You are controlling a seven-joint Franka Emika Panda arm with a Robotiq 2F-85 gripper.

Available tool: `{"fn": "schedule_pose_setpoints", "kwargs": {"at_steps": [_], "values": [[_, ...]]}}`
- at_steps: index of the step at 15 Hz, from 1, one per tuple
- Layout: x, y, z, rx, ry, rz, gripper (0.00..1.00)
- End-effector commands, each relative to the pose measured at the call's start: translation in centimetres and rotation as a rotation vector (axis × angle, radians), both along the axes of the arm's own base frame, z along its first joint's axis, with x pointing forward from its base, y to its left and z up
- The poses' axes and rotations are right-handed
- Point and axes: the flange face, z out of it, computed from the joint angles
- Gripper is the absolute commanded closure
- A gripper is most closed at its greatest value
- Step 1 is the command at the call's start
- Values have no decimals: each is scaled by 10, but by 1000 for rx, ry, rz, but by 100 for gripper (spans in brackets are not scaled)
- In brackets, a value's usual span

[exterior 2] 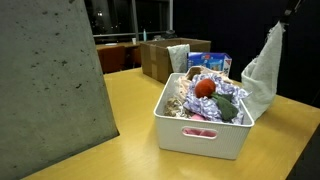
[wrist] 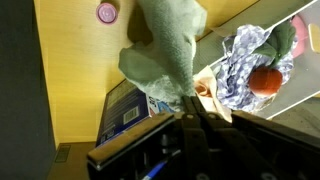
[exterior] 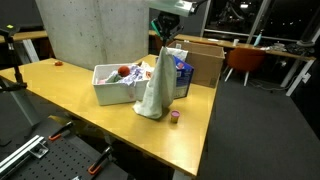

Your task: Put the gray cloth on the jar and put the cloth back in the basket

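Note:
Next, my gripper lets go of the gray cloth over the small pink round object [wrist: 108, 14] on the yellow table.
My gripper [exterior: 163, 36] is shut on the top of the gray cloth [exterior: 153, 85] and holds it up so that it hangs in a long drape. The cloth's lower end reaches the yellow table just beside the white basket [exterior: 105, 92]. The cloth also hangs to one side of the basket [exterior 2: 205, 138] in an exterior view [exterior 2: 262, 70]. In the wrist view the cloth [wrist: 165, 50] hangs from my closed fingers [wrist: 190, 115]. A small jar with a pink lid stands on the table just beside the cloth.
The basket holds a red ball [exterior 2: 204, 88] and crumpled patterned cloths [wrist: 245, 60]. A blue box [exterior: 181, 76] stands by the basket and a cardboard box [exterior: 205, 60] behind it. A small pink round object [exterior: 175, 116] lies near the table's edge. A concrete pillar [exterior: 85, 30] stands behind.

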Motion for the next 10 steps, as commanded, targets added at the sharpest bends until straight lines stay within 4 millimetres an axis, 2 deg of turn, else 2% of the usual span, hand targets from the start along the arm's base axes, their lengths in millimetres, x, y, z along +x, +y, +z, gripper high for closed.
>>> {"fn": "schedule_pose_setpoints", "kwargs": {"at_steps": [1, 6, 10], "values": [[-25, -13, -11, 51, -7, -54, 100], [-52, -41, -32, 99, -7, -121, 100], [-64, -81, -41, 89, -31, -151, 100]]}}
